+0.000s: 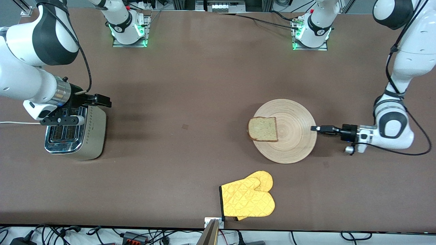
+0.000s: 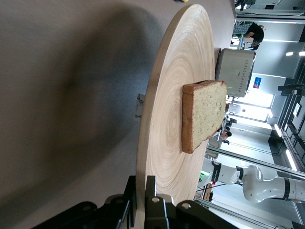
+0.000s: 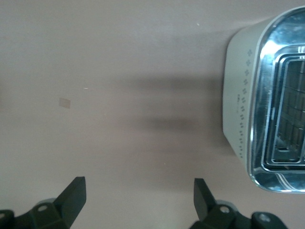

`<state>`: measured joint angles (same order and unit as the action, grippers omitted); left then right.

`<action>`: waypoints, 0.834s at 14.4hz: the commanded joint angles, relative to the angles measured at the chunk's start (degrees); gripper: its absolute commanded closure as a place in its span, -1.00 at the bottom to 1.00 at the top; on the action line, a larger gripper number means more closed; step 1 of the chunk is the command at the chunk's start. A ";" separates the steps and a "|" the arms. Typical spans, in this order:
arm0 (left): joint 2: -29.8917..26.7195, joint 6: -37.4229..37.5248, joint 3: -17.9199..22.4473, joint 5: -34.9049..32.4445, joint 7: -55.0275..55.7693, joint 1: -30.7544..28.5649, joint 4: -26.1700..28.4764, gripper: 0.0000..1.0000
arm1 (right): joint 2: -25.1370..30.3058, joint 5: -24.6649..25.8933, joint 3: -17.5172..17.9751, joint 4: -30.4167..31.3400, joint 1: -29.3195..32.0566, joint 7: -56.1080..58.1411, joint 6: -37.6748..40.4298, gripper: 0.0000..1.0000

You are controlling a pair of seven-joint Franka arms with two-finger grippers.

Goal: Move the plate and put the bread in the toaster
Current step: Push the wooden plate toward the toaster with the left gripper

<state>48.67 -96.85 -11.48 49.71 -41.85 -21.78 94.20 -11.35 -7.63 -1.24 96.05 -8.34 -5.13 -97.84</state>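
Observation:
The light-wood plate, which my left gripper already holds above the table, will be released by my left gripper on the bare table over the small tan square (image 1: 206, 125), toward the toaster.
The light-wood plate (image 1: 294, 139) is held just above the table toward the left arm's end. The bread (image 1: 262, 129) lies flat on it, at the rim toward the right arm's end. My left gripper (image 1: 315, 128) is low at the plate's rim toward the left arm's end, shut on the rim, one finger above and one below. In the left wrist view the plate (image 2: 162, 119), the bread (image 2: 205, 114) and my left gripper (image 2: 141, 191) show. The toaster (image 1: 76, 136) stands at the right arm's end, slots up. My right gripper (image 1: 93, 100) hovers open over its top edge; in the right wrist view it (image 3: 139, 191) is empty beside the toaster (image 3: 271, 114).
A yellow quilted oven mitt (image 1: 248, 199) lies near the table's front edge, nearer to the front camera than the plate. The toaster's white cord (image 1: 17, 122) runs off toward the right arm's end. Bare brown table lies between toaster and plate.

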 commanded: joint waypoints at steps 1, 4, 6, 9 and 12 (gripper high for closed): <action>-1.48 -5.42 -5.63 4.43 -0.87 -0.37 5.10 0.98 | 0.01 -1.15 -0.25 -0.16 -0.54 -2.16 1.59 -1.00; -1.91 -13.87 -13.02 9.07 -0.87 -0.81 10.63 0.99 | -0.25 -1.33 -0.34 -0.25 -0.71 -2.51 0.98 -1.00; -2.27 -20.81 -18.28 10.85 -0.87 -0.80 13.02 0.99 | -0.77 -1.33 -0.34 -0.25 -0.89 -3.73 0.98 -1.00; -1.83 -27.16 -21.82 11.03 -0.26 2.17 13.56 1.00 | -3.23 -2.82 -0.34 -0.51 -0.54 -2.70 0.46 -1.00; -1.65 -27.34 -21.83 15.23 0.10 7.61 13.12 1.00 | -5.08 -3.53 -0.34 -0.16 -0.37 -0.76 -2.08 -1.00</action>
<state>48.63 -124.32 -33.00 61.03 -41.45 -17.08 106.62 -15.22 -9.90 -1.40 96.16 -8.85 -7.26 -98.49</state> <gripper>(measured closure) 0.903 0.000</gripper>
